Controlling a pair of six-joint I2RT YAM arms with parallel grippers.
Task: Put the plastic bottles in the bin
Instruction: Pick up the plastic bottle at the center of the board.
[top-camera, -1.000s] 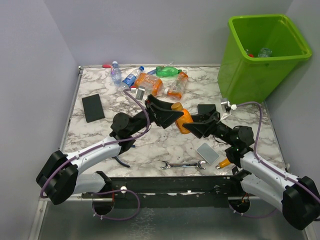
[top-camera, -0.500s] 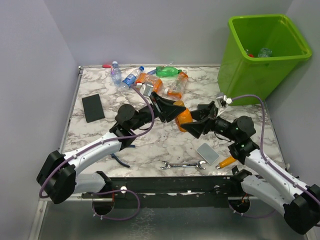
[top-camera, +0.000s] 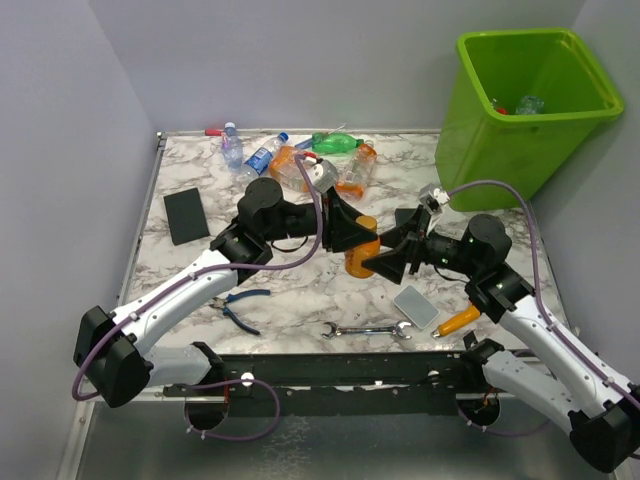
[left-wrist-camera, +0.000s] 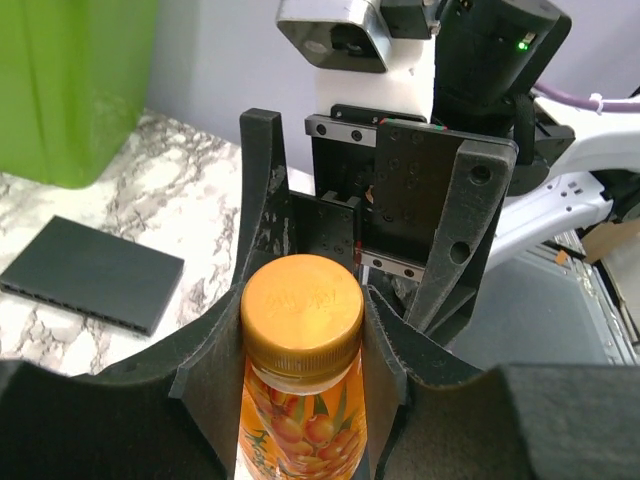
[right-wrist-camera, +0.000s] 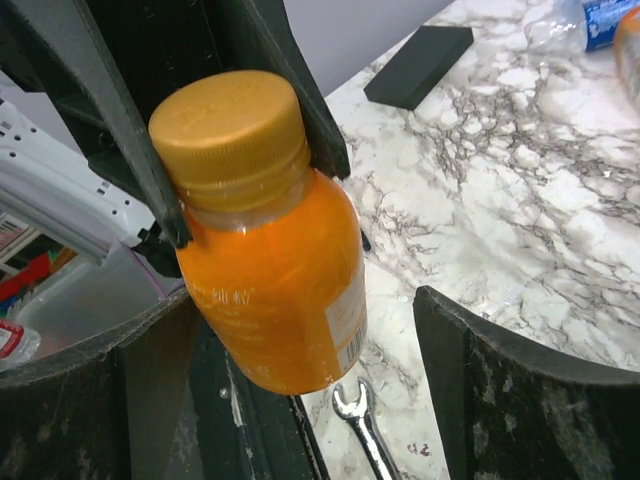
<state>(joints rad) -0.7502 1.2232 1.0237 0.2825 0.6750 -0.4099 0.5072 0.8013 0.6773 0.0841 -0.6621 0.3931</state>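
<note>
My left gripper needs to take the orange bottle's lower body (right-wrist-camera: 285, 325) because it covers the bottle's neck, and leave the cap end for my right gripper.
An orange bottle (top-camera: 358, 256) with an orange cap (left-wrist-camera: 302, 300) hangs upright above mid-table. My left gripper (top-camera: 362, 238) is shut on its neck just under the cap, seen close in the left wrist view (left-wrist-camera: 303, 345). My right gripper (top-camera: 382, 263) stands open around the bottle's lower body (right-wrist-camera: 275, 290); its fingers (right-wrist-camera: 530, 390) are apart from the bottle. Several more plastic bottles lie at the table's back: clear (top-camera: 232, 145), blue-labelled (top-camera: 262, 157), green (top-camera: 335, 143) and orange (top-camera: 357, 172). The lime-green bin (top-camera: 500, 150) stands at the far right with bottles inside (top-camera: 528, 104).
A black slab (top-camera: 186, 215) lies at the left and a grey slab (top-camera: 415, 306) at the front right. A wrench (top-camera: 367, 329), pliers (top-camera: 238, 305) and an orange-handled screwdriver (top-camera: 458, 321) lie near the front edge.
My left gripper has shut on the bottle's neck and my right gripper has let go and opened. The left gripper has stayed at about the same height, and the bottle now hangs upright.
</note>
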